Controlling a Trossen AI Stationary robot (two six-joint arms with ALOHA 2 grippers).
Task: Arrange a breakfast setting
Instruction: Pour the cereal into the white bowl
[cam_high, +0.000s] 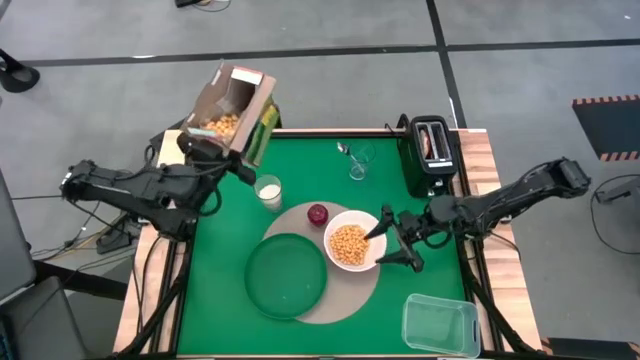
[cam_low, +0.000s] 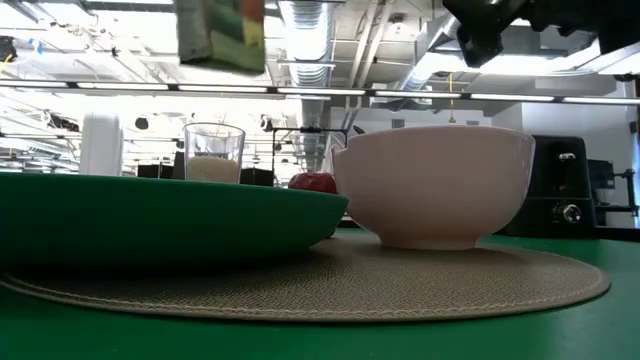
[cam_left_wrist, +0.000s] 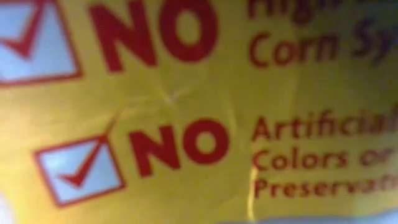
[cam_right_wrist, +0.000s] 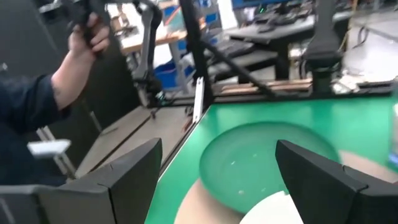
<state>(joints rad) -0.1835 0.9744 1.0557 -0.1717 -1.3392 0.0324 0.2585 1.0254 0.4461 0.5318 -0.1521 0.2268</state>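
The cereal box will go down from my left gripper onto the table's far corner (cam_high: 218, 154) beyond the glass of milk. The cereal box is held high over the table now.
My left gripper (cam_high: 212, 150) is shut on the colourful cereal box (cam_high: 235, 105), held high over the table's far left corner, its top open with cereal inside; the box also shows in the low view (cam_low: 220, 30). My right gripper (cam_high: 393, 243) is open just right of and above the white bowl (cam_high: 328, 240), which holds cereal, and touches nothing. The bowl (cam_low: 435, 185) and the dark-green plate (cam_high: 285, 275) rest on the round tan mat (cam_high: 345, 295). A clear glass (cam_high: 360, 160) with the metal spoon (cam_high: 343, 149) in it stands at the far middle. My left gripper holds the cereal box by its lower part, coming from the table's left. The box's yellow printed panel (cam_left_wrist: 199, 112) fills the wrist view and hides the fingers. The box is lifted clear of the table and tilted, its open top facing up.
A glass of milk (cam_high: 268, 192) and a small red fruit (cam_high: 317, 214) stand by the mat's far edge. A black toaster (cam_high: 432, 150) is at the far right, a clear plastic tub (cam_high: 440, 325) at the near right. A person's arm (cam_right_wrist: 81, 56) shows beyond the table.
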